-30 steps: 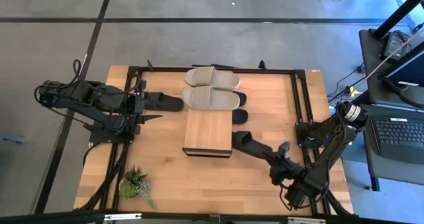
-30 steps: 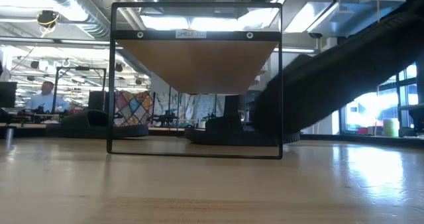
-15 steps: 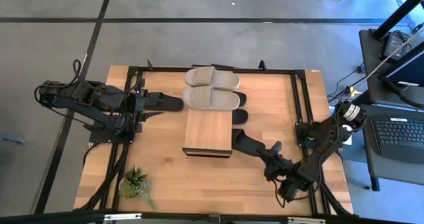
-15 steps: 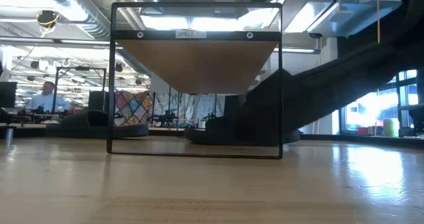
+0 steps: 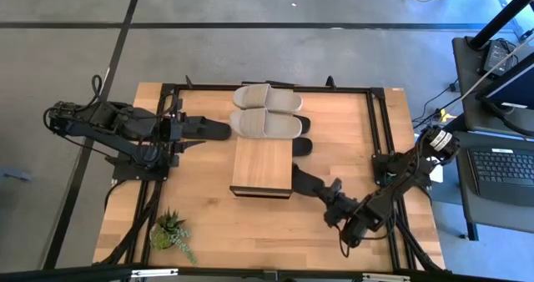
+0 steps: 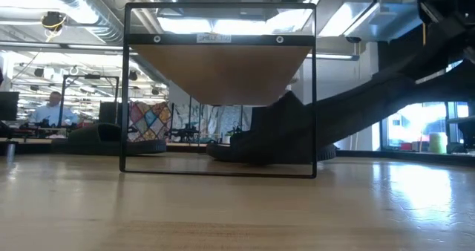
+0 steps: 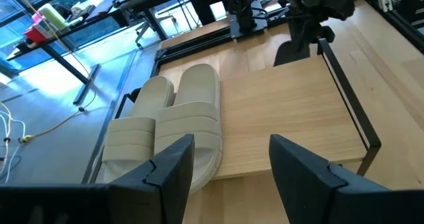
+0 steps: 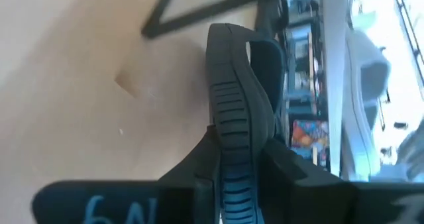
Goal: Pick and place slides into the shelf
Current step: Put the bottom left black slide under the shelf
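Next, my right gripper lets go of the black slide under the near end of the plank (image 5: 285, 183), alongside the other black slides.
The shelf (image 5: 262, 169) has a light plank top on a dark frame (image 6: 220, 58). Two beige slides (image 5: 265, 122) lie on its far half. Two black slides (image 5: 302, 146) stick out from under the plank on the right. My right gripper (image 5: 335, 198) is shut on another black slide (image 5: 307, 180), whose front end is under the plank's right edge. My left gripper (image 7: 228, 171) is open, with nothing between its fingers, near the table's left edge (image 5: 190, 133). One more black slide (image 5: 210, 130) lies on the table beside it. My right gripper pinches the black slide at its heel end (image 8: 232, 154) between the two fingers, one finger (image 8: 199, 168) on each face of the sole. The fingers come from the table's near right, slanting down, along the slide. The slide is tilted, front end lowest, under the plank (image 6: 278, 128).
A small green plant (image 5: 171, 230) stands at the near left corner. A dark rail frame (image 5: 374, 132) runs round the tabletop. A laptop (image 5: 501, 169) sits beyond the right edge. A person (image 6: 52, 106) sits far back in the room. Bare wood lies near the shelf.
My right gripper has moved left toward the shelf and come lower, carrying the black slide. The slide's front end has gone in under the plank from the right and now lies flatter.
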Tool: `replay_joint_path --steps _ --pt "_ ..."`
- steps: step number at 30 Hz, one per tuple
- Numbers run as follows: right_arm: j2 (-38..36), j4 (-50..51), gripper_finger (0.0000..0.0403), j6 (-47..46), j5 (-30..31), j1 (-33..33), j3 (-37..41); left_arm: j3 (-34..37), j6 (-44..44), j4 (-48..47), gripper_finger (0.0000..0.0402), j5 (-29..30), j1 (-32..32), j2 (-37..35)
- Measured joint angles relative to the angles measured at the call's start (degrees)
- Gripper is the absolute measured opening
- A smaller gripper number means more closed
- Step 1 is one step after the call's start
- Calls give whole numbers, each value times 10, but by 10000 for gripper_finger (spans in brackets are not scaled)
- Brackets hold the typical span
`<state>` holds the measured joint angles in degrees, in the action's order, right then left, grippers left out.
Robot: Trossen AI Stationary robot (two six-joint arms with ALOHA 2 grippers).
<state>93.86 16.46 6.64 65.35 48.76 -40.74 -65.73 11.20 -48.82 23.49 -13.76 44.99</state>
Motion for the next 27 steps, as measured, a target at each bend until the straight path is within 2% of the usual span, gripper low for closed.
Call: replay_joint_path --steps 3,9,13,18,22,27 --pt "0 -58 61 61 -29 -15 10 0 0 0 188 0 0 0" --pt "0 -120 62 111 -44 -43 31 0 -1 0 188 0 0 0" --pt "0 -202 61 164 -87 -63 63 0 -2 0 188 0 0 0" --pt "0 -290 62 236 -107 -83 100 0 -2 0 188 0 0 0" --pt "0 -336 61 282 -172 -106 115 0 -2 0 188 0 0 0" --pt "0 -357 62 341 -215 -134 123 0 -2 0 188 0 0 0"
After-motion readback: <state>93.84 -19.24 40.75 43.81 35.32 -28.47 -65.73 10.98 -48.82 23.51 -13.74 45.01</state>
